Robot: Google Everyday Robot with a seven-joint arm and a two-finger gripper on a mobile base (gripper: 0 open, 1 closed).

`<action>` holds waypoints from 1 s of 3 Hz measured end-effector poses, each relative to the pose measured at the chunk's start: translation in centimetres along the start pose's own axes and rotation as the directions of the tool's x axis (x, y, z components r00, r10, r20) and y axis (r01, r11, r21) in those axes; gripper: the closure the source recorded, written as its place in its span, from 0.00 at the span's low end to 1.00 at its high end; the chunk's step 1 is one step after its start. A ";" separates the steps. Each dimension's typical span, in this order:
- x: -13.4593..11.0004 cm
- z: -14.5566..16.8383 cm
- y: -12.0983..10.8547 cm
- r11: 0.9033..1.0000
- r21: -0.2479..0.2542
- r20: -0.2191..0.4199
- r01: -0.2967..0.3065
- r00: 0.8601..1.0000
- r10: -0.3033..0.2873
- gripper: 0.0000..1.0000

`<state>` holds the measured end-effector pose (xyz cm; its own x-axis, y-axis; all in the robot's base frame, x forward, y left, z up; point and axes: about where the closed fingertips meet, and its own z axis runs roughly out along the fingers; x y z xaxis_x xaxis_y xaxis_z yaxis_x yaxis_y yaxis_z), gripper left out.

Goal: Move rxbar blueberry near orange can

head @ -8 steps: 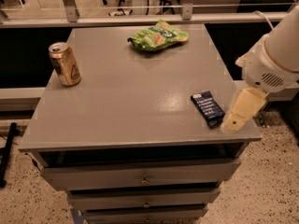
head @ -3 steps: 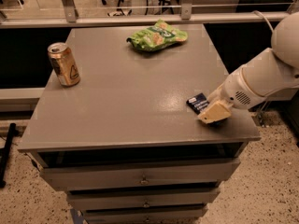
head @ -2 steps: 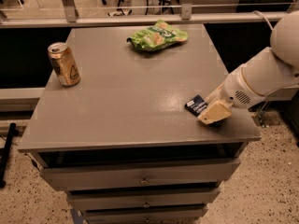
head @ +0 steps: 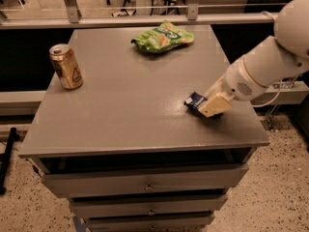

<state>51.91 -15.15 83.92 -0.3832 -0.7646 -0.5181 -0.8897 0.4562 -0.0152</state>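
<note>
My gripper will let go of the rxbar blueberry on the grey table (head: 103, 70) beside the orange can, on the side toward the green chip bag.
The rxbar blueberry (head: 194, 100), a small dark navy bar with white lettering, is at the right side of the grey table (head: 125, 115). Only its left end shows. My gripper (head: 211, 105), cream-coloured on a white arm coming in from the right, covers the rest of the bar and is shut on it, just above the tabletop. The orange can (head: 66, 66), golden with a silver top and a dark triangle, stands upright near the table's left edge, far from the bar and gripper.
A green chip bag (head: 161, 36) lies at the back middle of the table. A metal rail (head: 145, 19) runs behind the table. Drawers (head: 145, 180) sit under the tabletop. The table's right edge is close to the gripper.
The gripper came down onto the bar from the right and closed over it. Since then, gripper and bar have shifted a little left and up together.
</note>
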 end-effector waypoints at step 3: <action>-7.9 0.0 -1.9 0.993 0.010 0.137 0.120 0.983 -0.120 1.00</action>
<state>56.63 -10.02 88.02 -0.2362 -0.7443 -0.6246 -0.9267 0.3660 -0.0858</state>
